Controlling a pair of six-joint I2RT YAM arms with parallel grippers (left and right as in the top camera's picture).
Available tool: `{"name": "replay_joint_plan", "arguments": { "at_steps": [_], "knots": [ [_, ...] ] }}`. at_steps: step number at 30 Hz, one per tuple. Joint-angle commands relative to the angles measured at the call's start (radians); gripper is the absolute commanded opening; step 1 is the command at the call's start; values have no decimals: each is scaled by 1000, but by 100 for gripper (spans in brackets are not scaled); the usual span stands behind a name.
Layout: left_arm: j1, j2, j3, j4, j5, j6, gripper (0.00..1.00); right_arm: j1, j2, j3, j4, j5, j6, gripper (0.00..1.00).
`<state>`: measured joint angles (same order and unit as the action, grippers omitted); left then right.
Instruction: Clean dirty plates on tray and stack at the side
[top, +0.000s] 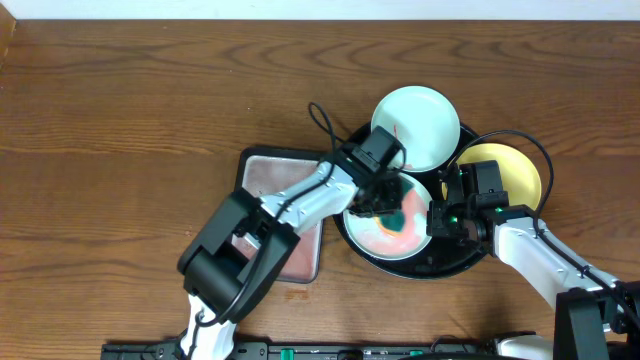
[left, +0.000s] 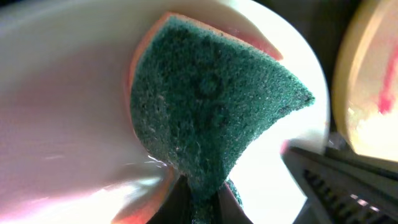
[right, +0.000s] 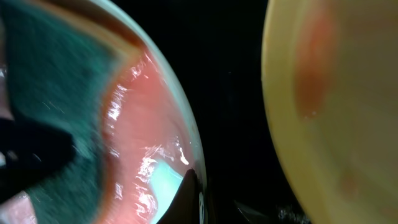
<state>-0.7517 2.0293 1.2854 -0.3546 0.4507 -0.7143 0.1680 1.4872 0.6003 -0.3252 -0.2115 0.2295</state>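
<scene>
My left gripper needs to let go of the teal sponge in the silver pan (top: 262, 233), near the edge farthest from the black tray.
A black round tray (top: 470, 258) carries three plates. A mint-white plate (top: 415, 128) with a red streak lies at the back and a yellow plate (top: 510, 172) with faint red marks at the right. The front mint plate (top: 385, 238) is smeared with red sauce. My left gripper (top: 392, 200) is shut on a teal sponge (left: 211, 106), which presses flat on this smeared plate (left: 62, 93). My right gripper (top: 441, 217) is shut on the same plate's right rim (right: 180, 124), one dark finger (right: 188, 196) lying inside the rim. The sponge (right: 56, 81) shows blurred in the right wrist view.
A rectangular silver pan (top: 270, 175) with a reddish film sits just left of the tray, under my left arm. Brown wood tabletop (top: 120, 120) stretches to the left and back. A black cable (top: 322, 122) loops above the left wrist. The yellow plate (right: 329, 93) lies close by my right gripper.
</scene>
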Motion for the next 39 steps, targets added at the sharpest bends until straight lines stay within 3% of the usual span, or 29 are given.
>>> {"name": "replay_joint_plan", "arguments": {
  "at_steps": [1,7,14,17,20,24,31,39],
  "knots": [
    [-75,91,-23,-3,100,-14,8,-4,54,-60,-38,163,-29,1],
    [-73,86,-23,-19,117,-2,7,-4,54,-60,-38,163,-29,1],
    [-71,29,-23,-190,124,44,7,-4,54,-60,-38,163,-28,1],
    [-71,-26,-23,-258,9,43,7,-4,54,-60,-37,163,-28,1],
    [-66,-101,-23,-356,-245,44,7,-4,54,-60,-37,163,-27,1],
    [-50,-125,-23,-442,-446,44,7,-4,54,-60,-33,162,-25,1],
    [-10,-194,-16,-475,-477,47,8,-5,20,-12,-139,163,-16,1],
    [73,-490,-16,-552,-478,48,8,-2,-110,122,-352,200,47,1]
  ]
}}
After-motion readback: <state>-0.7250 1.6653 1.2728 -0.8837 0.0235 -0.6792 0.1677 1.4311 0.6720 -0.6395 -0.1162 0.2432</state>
